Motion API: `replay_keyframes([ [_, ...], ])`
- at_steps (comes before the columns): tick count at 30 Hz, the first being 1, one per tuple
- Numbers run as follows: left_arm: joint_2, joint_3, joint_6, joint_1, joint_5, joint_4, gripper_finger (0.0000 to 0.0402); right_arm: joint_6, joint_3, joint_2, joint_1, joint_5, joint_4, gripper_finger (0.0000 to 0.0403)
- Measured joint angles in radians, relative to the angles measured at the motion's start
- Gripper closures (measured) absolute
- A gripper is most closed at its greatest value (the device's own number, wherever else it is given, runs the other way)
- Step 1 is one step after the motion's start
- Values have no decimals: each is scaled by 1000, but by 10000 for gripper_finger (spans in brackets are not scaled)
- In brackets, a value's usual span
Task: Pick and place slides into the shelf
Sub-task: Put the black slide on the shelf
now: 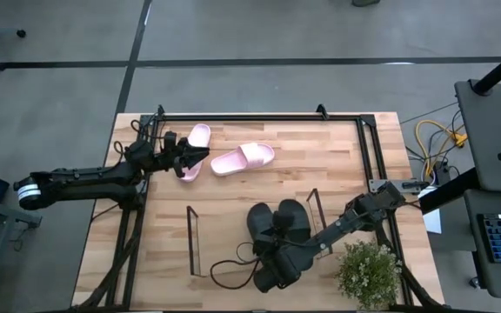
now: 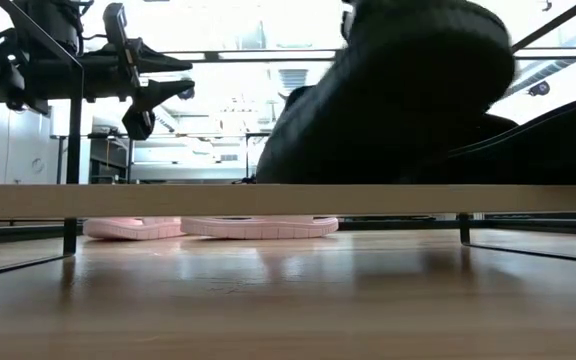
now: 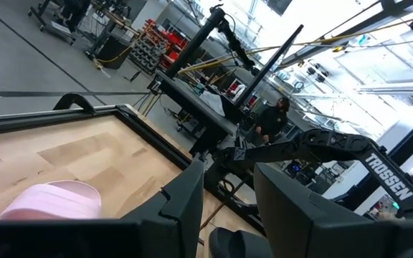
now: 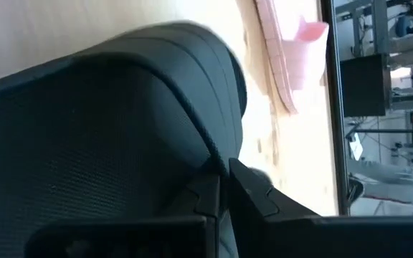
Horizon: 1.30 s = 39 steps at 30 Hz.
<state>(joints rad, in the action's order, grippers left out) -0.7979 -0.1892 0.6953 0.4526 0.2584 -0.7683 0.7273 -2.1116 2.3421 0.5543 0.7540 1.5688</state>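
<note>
My right gripper is to set the black slide on the shelf [image 1: 275,223], close beside the other black slide.
Two black slides [image 1: 278,219] lie side by side between the shelf's wire end frames [image 1: 190,242], and one of them fills the right wrist view [image 4: 113,129]. My right gripper [image 1: 278,243] reaches in from the middle of the table's right side and is shut on one of them. Two pink slides [image 1: 243,157] [image 1: 198,137] lie soles down near the far edge; they show under the shelf's front rail [image 2: 288,200] in the low view. My left gripper [image 1: 200,156] [image 3: 228,197] hovers open over the left pink slide [image 3: 49,201]. My right gripper pinches an edge of a black slide's strap [image 4: 217,154] between its two fingers [image 4: 253,197], which stand almost together. It comes at the slide slanting from the table's right side. Whether the slide is lifted clear or rests on the shelf's base cannot be told.
A black metal frame [image 1: 259,116] edges the table on the far side and both flanks. A small potted plant [image 1: 368,274] stands at the near right corner beside the right arm. A dark cable [image 1: 231,271] loops near the shelf's near side. Bare wood lies left of the shelf.
</note>
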Motion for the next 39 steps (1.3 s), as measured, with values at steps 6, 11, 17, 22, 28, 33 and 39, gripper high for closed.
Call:
replay_keyframes([
  [6, 0, 0, -1, 0, 2, 0, 292, 38, 49, -2, 7, -8, 3, 395],
  [11, 0, 0, -1, 0, 3, 1, 292, 38, 51, -2, 9, -10, 3, 395],
  [17, 0, 0, -1, 0, 3, 1, 292, -19, 38, -2, 15, -10, 2, 395],
  [22, 0, 0, -1, 0, 3, 1, 292, -42, 31, -13, 14, -8, 2, 395],
  [28, 0, 0, -1, 0, 8, 1, 292, -81, 38, -39, 15, -3, 1, 395],
  [33, 0, 0, -1, 0, 10, 1, 292, -78, 71, -41, 15, 12, 0, 395],
  [39, 0, 0, 2, 0, 28, 1, 292, -25, 105, -41, 15, 28, 3, 395],
])
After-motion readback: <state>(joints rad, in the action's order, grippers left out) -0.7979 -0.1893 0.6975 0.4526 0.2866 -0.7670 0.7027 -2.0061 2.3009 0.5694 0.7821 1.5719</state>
